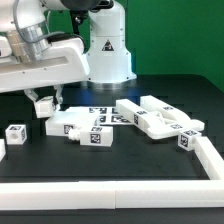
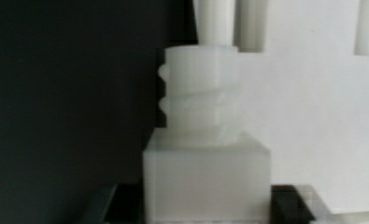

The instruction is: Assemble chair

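Next, I let go of the white chair block on the black table [image 1: 29,121] between the tagged white cube and chair bar.
My gripper [image 1: 46,100] hangs low over the black table at the exterior view's left and is shut on a chunky white chair block [image 2: 207,175] with a ribbed round peg [image 2: 202,90] on its end. In the wrist view the dark fingers [image 2: 124,203] press both sides of that block. In the exterior view the held block [image 1: 42,104] shows only as a small white piece between the fingers. Just beside it lies a white chair bar [image 1: 75,127] with tags. Larger tagged chair slabs [image 1: 152,115] lie to the exterior view's right.
A small tagged white cube [image 1: 14,133] lies at the left and another [image 1: 186,140] at the right. The plain white border rail [image 1: 110,196] runs along the front and right. The robot base [image 1: 107,50] stands behind. White parts fill the right side of the wrist view behind the peg [image 2: 323,110].
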Controlling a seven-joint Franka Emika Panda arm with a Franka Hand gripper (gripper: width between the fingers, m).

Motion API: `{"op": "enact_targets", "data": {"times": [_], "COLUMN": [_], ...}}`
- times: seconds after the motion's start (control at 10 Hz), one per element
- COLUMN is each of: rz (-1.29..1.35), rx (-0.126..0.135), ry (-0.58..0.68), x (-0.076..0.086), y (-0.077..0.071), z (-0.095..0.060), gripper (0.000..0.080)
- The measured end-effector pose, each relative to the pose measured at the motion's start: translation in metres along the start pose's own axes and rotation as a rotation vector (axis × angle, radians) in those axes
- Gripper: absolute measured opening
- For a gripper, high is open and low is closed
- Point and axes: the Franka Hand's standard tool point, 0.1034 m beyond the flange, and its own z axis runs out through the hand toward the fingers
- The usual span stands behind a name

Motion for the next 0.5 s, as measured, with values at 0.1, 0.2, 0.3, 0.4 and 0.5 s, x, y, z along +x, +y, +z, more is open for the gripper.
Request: {"op": "enact_targets", "data": {"times": [0.1, 0.2, 0.3, 0.4, 0.5], "rz": [-0.032, -0.056, -0.074, -0.076, -0.096], "rx": [-0.004, -0.006, -0.009, -0.007, -0.020], "ry": [0.000, -0.009, -0.006, -0.007, -0.004], "x": [-0.002, -0.007, -0.011, -0.014, -0.016], "y": [0.005, 0.017, 0.035, 0.048, 0.060], "z": [0.002, 0.007, 0.004, 0.003, 0.010], "gripper": [0.0284, 0.0284, 0.0284, 0.0284, 0.0284]}}
